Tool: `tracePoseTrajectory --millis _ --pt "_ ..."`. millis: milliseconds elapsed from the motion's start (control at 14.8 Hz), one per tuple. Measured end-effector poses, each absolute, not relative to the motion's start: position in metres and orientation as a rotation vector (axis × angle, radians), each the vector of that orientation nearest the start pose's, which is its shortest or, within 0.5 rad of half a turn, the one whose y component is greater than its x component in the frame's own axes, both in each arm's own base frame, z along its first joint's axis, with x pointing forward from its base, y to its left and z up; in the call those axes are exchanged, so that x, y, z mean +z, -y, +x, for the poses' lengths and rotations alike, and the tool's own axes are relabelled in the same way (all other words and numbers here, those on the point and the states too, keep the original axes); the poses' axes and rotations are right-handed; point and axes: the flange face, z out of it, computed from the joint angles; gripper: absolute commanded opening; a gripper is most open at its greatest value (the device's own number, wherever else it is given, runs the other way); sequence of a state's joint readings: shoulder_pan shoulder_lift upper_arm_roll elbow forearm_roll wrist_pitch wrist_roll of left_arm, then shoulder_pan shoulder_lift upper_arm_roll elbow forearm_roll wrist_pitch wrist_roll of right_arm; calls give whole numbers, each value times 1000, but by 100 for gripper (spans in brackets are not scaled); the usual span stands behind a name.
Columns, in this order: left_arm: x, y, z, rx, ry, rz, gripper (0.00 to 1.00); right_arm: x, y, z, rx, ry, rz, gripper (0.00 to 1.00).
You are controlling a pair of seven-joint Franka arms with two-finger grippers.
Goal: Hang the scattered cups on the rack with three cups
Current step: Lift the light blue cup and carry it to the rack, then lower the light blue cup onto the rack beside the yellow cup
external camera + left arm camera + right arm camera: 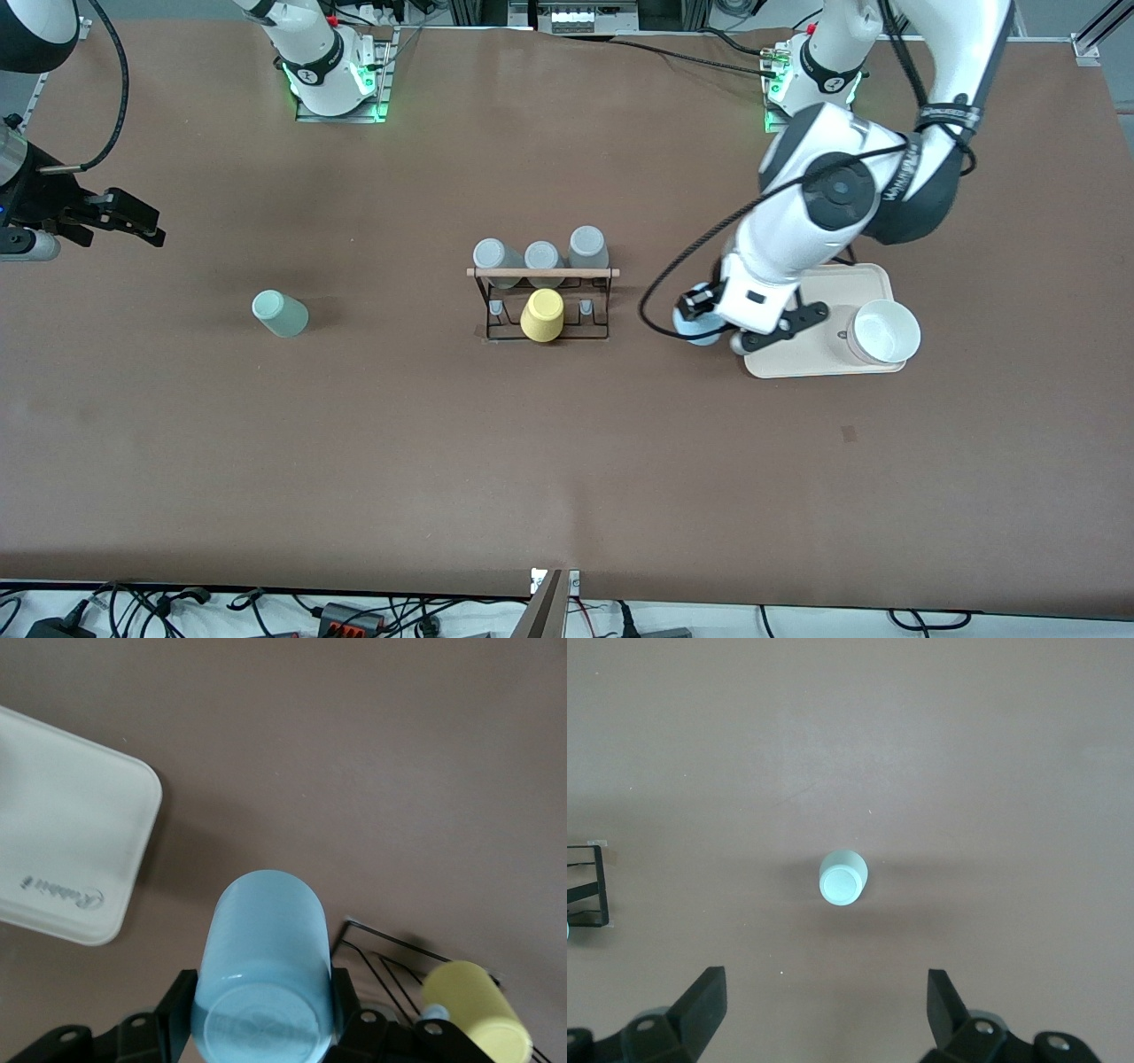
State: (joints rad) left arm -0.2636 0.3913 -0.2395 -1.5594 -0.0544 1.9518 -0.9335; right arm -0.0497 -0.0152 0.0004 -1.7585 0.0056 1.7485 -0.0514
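Note:
My left gripper is to release the light blue cup on the rack's empty peg (586, 309) (432, 1013) closest to the beige tray. The light blue cup is now just beside that tray.
My left gripper (706, 321) is shut on the light blue cup (694, 333), just beside the beige tray, between it and the rack (543, 273). In the left wrist view the blue cup (266, 957) fills the gap between the black fingers of the left gripper (263, 1014). The rack (390, 961) shows close by. The mint green cup (280, 314) stands upside down on the table toward the right arm's end. My right gripper (133, 220) hangs open over that end and holds nothing. In its wrist view the mint cup (842, 877) lies ahead of the right gripper (828, 992).
The rack carries a yellow cup (542, 315) on its nearer side and three grey cups (542, 258) along its farther side. A beige tray (824, 361) with a white bowl (883, 332) lies at the left arm's end. The tray's corner (62, 850) shows in the left wrist view.

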Motion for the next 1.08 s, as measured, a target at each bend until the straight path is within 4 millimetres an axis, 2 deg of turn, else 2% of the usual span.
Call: tracePoseTrajectory --millis 135,404,539,876,1079 --pt "428 337 597 160 828 -3149 45 559 27 558 -8 2 -3136 100" --pt "410 393 592 201 916 -3130 45 557 27 559 -5 1 -3136 100" --pt "403 415 590 212 944 -3128 45 557 27 559 -4 1 -3136 100" --pt "393 442 585 230 971 -3123 45 557 28 559 -4 1 -3136 100" --pt "376 455 576 259 943 -3109 45 557 28 559 -4 -1 -3136 100"
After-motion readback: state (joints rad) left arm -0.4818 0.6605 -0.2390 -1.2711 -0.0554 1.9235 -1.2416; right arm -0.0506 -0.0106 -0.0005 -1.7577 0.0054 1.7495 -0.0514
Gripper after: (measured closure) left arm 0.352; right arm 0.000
